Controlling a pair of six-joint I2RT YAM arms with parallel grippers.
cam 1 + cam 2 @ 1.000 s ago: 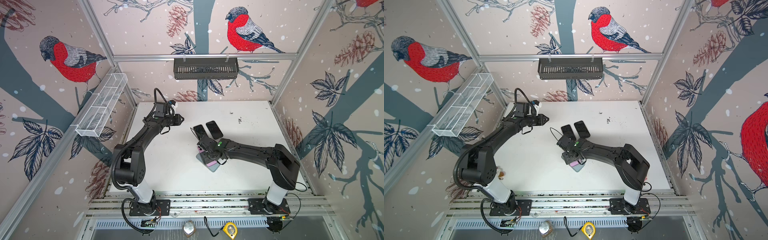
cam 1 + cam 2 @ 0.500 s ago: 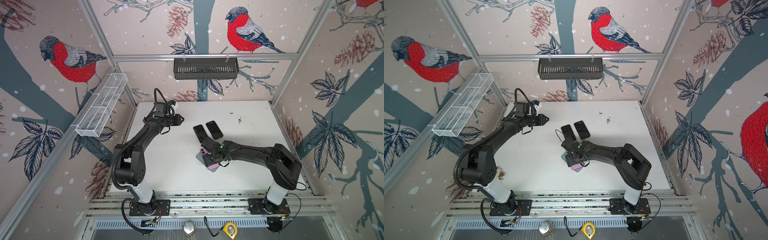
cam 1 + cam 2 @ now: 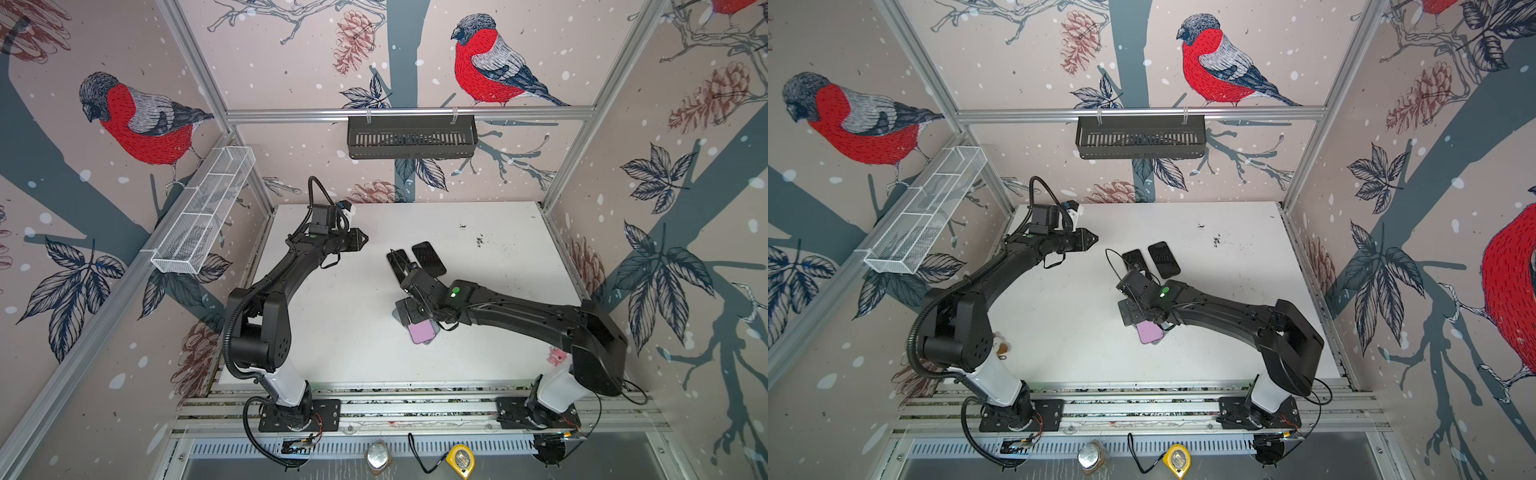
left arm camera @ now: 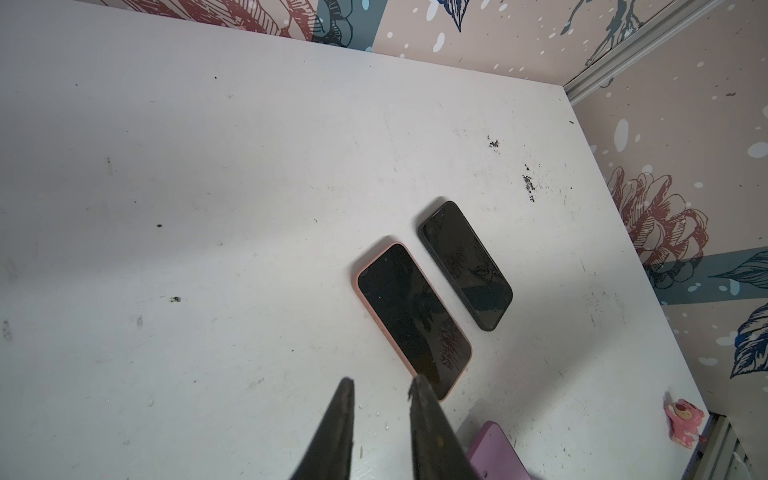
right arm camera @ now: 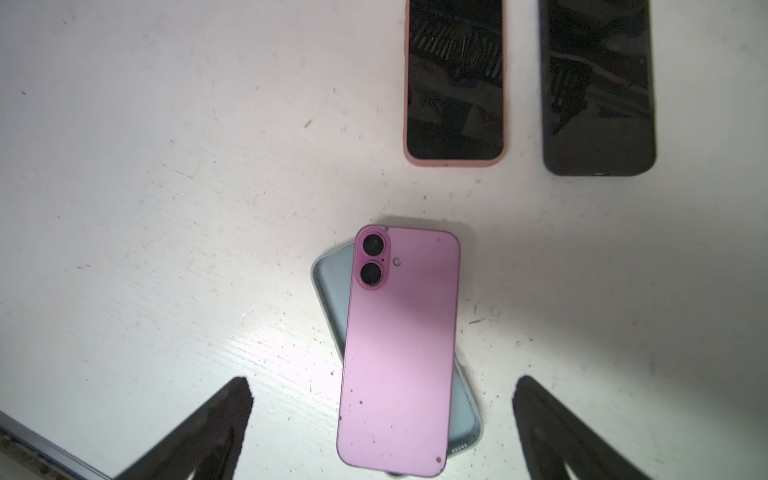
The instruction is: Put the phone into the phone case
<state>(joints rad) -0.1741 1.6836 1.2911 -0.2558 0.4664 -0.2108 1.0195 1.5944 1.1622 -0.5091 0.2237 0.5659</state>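
The pink phone lies crooked on the phone case, so my right gripper should close on it across the middle of its long sides (image 3: pixel 417 325) (image 5: pixel 400 356).
The pink phone (image 5: pixel 399 345) lies back up and askew on top of the pale blue-grey phone case (image 5: pixel 334 282), one end hanging over the case's rim. In both top views it shows as a pink slab (image 3: pixel 422 331) (image 3: pixel 1149 331) near the table's middle. My right gripper (image 5: pixel 384 381) hovers over it, open wide, fingers clear of both sides, its body (image 3: pixel 415 307) hiding part of the case. My left gripper (image 4: pixel 382 380) stands at the back left (image 3: pixel 365 240), fingers a little apart with nothing between them.
Two other phones lie screen up just behind: one in a salmon case (image 4: pixel 413 316) and a black one (image 4: pixel 465 266). A small pink toy (image 4: pixel 683 417) sits near the table's right edge. A black basket (image 3: pixel 411 137) and a white wire basket (image 3: pixel 203 216) hang on the walls.
My right gripper's jaws have spread wide, and the pink phone now lies free on the case. The left arm has not moved.
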